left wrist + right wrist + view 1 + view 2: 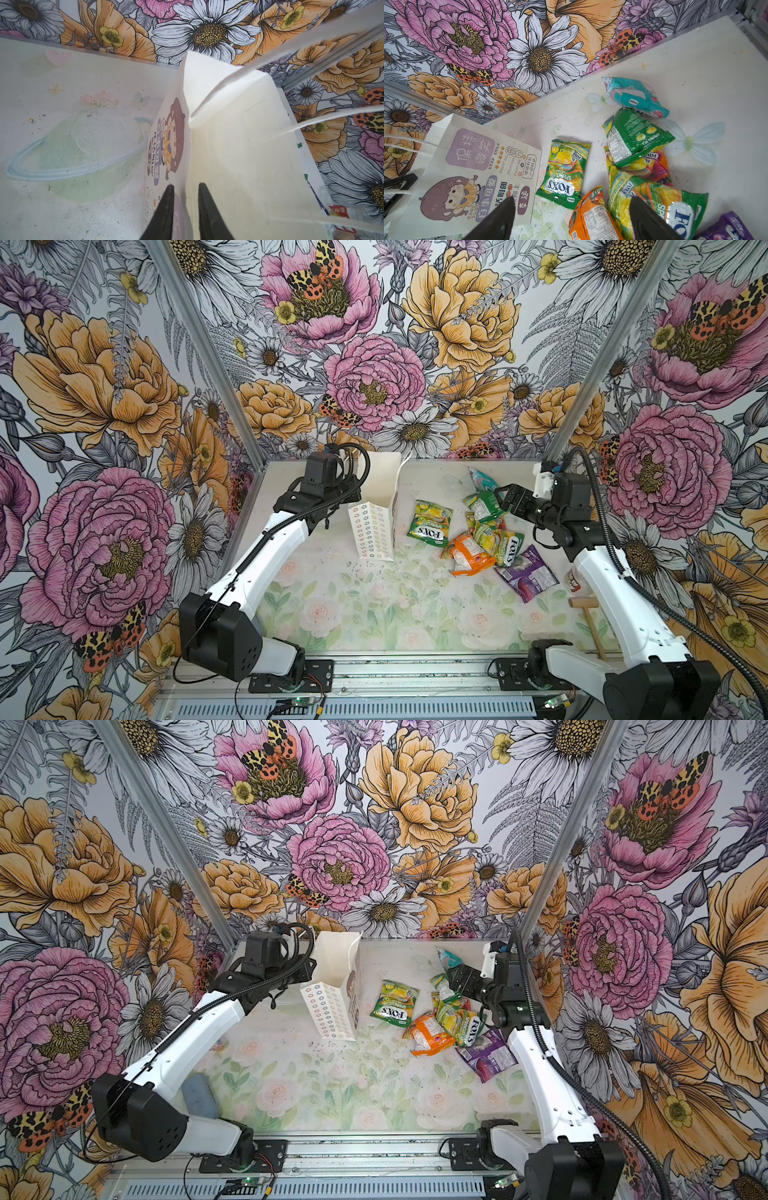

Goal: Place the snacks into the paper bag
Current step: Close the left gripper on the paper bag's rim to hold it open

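The next grip for my right gripper will be on the middle of the orange packet point(469, 553) point(594, 220), which lies between the lone green packet and the green-yellow packet.
The white paper bag point(374, 531) point(332, 1011) stands upright at the back, left of centre, mouth up. In the left wrist view my left gripper point(185, 185) straddles the bag's point(239, 155) rim, one finger outside on the printed face and one inside, with a narrow gap showing. The snacks lie to the bag's right: a lone green packet point(430, 523) point(564, 172), then a heap of teal point(633, 97), green point(633, 135), orange point(465, 553), green-yellow point(500, 545) and purple point(525, 578). My right gripper point(500, 504) point(572, 199) hangs wide open and empty over the heap.
A clear plastic cup point(577, 578) and a small wooden mallet point(584, 603) sit at the right edge beside the right arm. A blue-grey block point(199, 1094) lies by the left arm's base. Flowered walls close in the back and both sides.
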You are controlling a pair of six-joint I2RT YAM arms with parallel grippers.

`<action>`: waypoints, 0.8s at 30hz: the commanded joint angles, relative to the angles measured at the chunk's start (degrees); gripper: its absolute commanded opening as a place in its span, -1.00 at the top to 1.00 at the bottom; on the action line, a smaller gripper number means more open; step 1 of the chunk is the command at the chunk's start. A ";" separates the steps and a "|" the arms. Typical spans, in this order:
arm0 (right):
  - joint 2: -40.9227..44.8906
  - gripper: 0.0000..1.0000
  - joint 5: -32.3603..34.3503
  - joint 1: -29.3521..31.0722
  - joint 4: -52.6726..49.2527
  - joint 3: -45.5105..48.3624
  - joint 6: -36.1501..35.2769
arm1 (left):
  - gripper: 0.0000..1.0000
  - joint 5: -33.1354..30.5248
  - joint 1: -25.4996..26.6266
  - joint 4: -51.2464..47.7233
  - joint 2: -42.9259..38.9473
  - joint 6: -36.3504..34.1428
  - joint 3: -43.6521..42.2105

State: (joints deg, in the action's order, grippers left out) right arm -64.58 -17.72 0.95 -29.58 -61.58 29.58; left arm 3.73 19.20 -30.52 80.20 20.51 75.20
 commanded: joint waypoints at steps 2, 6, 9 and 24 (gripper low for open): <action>0.95 -0.76 -0.38 0.63 0.29 0.25 0.38 | 0.54 0.87 -0.74 1.52 -1.37 0.42 -0.86; 1.09 -0.76 -0.42 0.58 0.23 0.32 0.33 | 0.54 1.19 -1.05 1.46 -1.02 0.52 -1.10; 1.05 -0.76 -0.32 0.58 0.20 0.31 0.39 | 0.55 1.46 -1.10 1.52 -0.71 0.60 -1.19; 1.58 -0.75 -0.24 0.72 0.23 0.36 0.57 | 0.79 1.93 -1.22 1.45 -0.21 0.60 -1.32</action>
State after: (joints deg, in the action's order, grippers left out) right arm -64.47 -17.69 1.21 -29.58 -61.25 29.58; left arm 4.60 18.55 -30.15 79.99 20.97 74.56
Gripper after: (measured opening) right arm 0.877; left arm 0.114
